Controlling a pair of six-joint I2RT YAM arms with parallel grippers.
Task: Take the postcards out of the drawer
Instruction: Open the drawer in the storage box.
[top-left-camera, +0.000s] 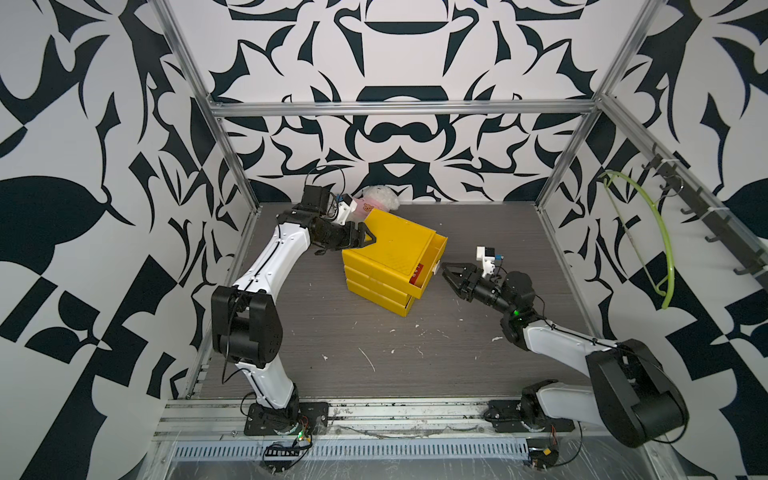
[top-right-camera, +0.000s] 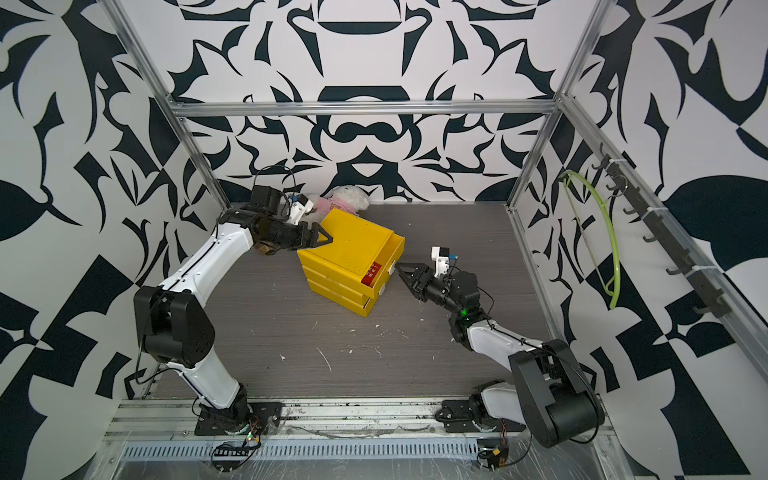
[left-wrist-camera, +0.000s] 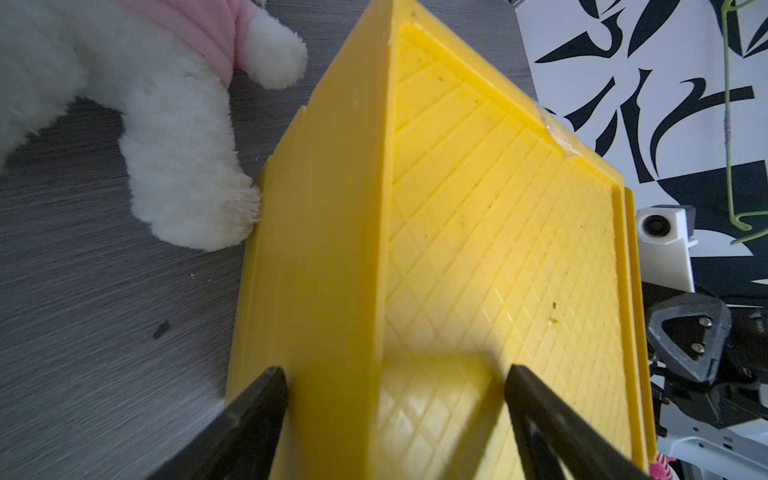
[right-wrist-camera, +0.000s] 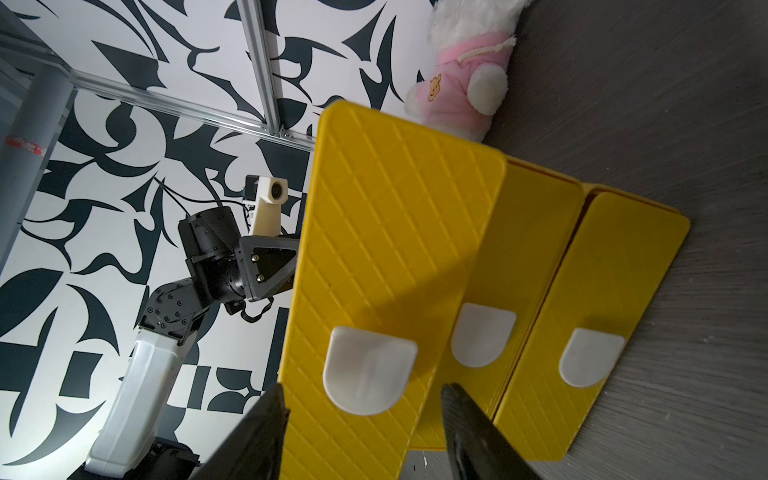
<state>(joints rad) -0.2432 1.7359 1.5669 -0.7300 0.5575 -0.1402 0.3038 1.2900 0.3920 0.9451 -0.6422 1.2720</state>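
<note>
The top drawer's gap shows just part of the red postcard, so next I grip that drawer's white handle (right-wrist-camera: 369, 370) with my right gripper and pull it farther.
A yellow three-drawer chest (top-left-camera: 386, 249) stands mid-table. Its top drawer (right-wrist-camera: 374, 232) is pulled out a little. In the gap, both top views show a strip of a red postcard (top-left-camera: 417, 272) (top-right-camera: 371, 274); any other postcards are hidden. My right gripper (right-wrist-camera: 363, 388) is open just in front of that drawer's white handle (right-wrist-camera: 370, 370), jaws either side and clear of it. In a top view it (top-left-camera: 446, 272) sits right of the chest. My left gripper (left-wrist-camera: 395, 374) is open wide and straddles the chest's back left corner (top-left-camera: 368, 237).
A white plush toy in a pink shirt (top-left-camera: 376, 201) lies against the back wall, touching the chest's rear. A green hanger (top-left-camera: 660, 232) hangs from the rack of hooks on the right wall. The grey table (top-left-camera: 374, 340) carries small white flecks.
</note>
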